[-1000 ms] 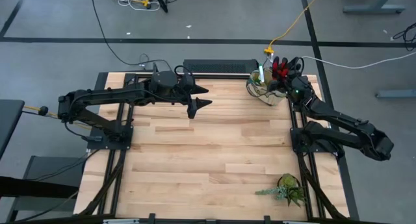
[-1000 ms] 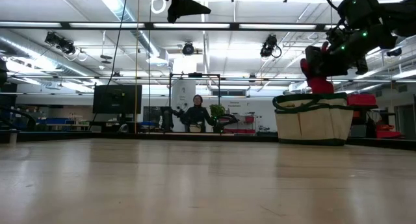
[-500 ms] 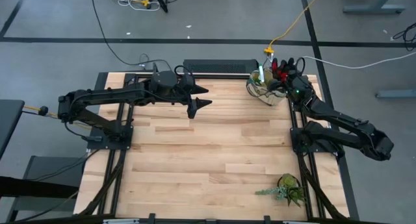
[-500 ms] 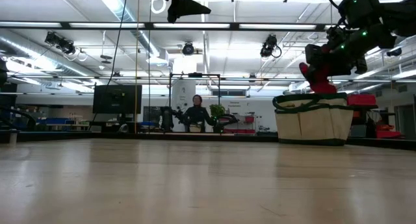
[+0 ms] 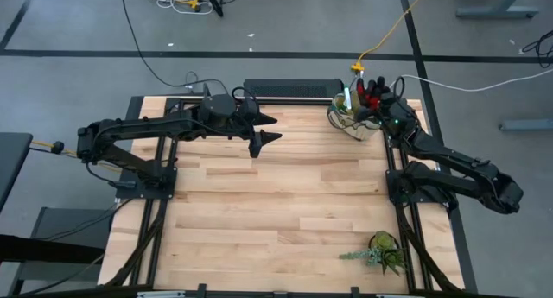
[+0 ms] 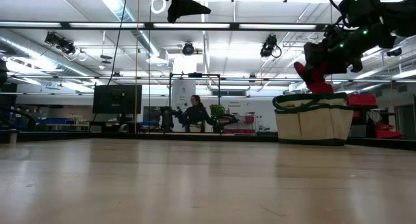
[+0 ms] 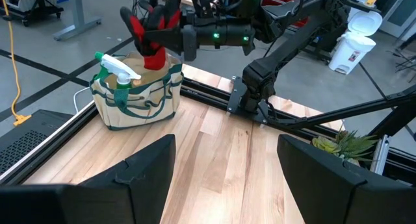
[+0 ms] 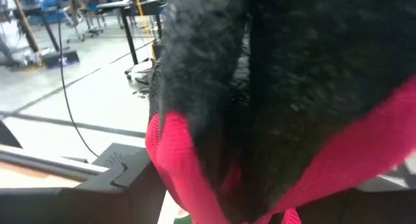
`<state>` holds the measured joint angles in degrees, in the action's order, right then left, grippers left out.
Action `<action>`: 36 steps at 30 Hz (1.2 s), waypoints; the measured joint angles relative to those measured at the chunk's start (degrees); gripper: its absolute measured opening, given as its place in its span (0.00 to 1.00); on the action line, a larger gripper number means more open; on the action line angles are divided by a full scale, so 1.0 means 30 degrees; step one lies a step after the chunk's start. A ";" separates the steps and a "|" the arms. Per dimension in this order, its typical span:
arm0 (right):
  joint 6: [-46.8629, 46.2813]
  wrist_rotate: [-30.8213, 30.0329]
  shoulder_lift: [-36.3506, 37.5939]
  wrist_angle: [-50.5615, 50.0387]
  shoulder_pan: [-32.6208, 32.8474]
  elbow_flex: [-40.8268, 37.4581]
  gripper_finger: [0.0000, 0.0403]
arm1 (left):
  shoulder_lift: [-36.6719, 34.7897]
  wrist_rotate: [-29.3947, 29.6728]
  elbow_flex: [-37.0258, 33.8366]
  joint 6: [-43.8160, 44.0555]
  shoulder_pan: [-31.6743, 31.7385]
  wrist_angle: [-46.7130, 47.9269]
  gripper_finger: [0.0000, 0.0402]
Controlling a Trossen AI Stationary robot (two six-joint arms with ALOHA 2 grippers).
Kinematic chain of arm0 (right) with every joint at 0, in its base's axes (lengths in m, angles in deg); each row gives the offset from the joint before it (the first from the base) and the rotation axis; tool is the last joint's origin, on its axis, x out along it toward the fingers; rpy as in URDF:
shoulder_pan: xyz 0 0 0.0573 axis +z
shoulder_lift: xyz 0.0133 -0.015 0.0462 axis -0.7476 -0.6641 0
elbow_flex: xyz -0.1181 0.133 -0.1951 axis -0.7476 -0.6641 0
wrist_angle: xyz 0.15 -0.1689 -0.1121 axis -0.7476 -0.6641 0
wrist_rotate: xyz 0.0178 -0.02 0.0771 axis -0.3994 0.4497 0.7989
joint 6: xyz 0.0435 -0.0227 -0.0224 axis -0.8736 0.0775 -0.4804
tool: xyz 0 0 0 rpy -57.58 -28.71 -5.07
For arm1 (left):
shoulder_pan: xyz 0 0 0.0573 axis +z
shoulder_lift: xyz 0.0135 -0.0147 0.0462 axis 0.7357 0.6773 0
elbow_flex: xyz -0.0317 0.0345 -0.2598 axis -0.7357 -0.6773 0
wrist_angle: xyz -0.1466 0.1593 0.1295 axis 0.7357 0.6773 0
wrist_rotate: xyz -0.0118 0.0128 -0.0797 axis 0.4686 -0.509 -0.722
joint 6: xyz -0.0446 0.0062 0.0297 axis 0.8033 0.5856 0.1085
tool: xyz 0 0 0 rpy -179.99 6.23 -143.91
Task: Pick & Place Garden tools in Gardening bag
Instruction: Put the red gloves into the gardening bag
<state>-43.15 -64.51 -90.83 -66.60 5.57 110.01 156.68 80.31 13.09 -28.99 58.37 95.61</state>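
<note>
The gloves stick up well above the opening of the gardening bag, so I need to open my right gripper, take the gloves' finger ends (image 7: 155, 17) and lower them deeper inside.
The beige gardening bag (image 7: 140, 97) with dark green trim stands at the table's far right corner (image 5: 350, 121). A green-and-white spray head (image 7: 117, 67) sticks out of its mouth. The red-and-black gloves (image 7: 153, 39) stand upright over the bag (image 6: 312, 74). My right gripper (image 7: 162, 29) is at them, roughly level and just above the bag, open. My left gripper (image 5: 271, 129) hangs open and high over the far middle of the table, holding nothing. In the right wrist view the gloves (image 8: 260, 107) fill the picture. My right gripper has the gloves' upper half (image 7: 156, 26) between its fingers, coming about level from the table's near right. The gloves hide the pads, so I cannot tell whether they still touch. The gloves stand upright with their lower end (image 7: 155, 58) inside the bag's mouth.
A leafy green plant (image 5: 380, 250) lies near the table's front right edge. The black frame rails (image 5: 393, 173) run along the table's right side, beside the bag. Bare wood (image 5: 276, 203) spreads across the middle and left of the table.
The gloves have leaned a little toward the table's left over the bag, while their lower end stays in the bag's mouth. The bag has kept its place.
</note>
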 joint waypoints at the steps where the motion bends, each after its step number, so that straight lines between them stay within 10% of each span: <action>1: 0.0299 0.0012 -0.0002 -0.0012 0.0005 0.0000 0.69 | 0.0000 0.0000 0.0000 0.0000 0.0000 -0.0001 0.69; 27: 0.0728 0.0791 -0.0005 0.0046 0.0002 0.0000 0.94 | 0.0000 0.0000 0.0000 0.0000 0.0005 -0.0001 0.69; 36: -0.0048 -0.1908 0.0007 0.0061 0.0002 0.0000 0.90 | 0.0000 0.0000 0.0000 -0.0012 0.0007 0.0007 0.69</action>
<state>-43.30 -70.24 -90.81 -66.41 5.58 110.01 156.68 80.31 13.09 -29.03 58.39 95.63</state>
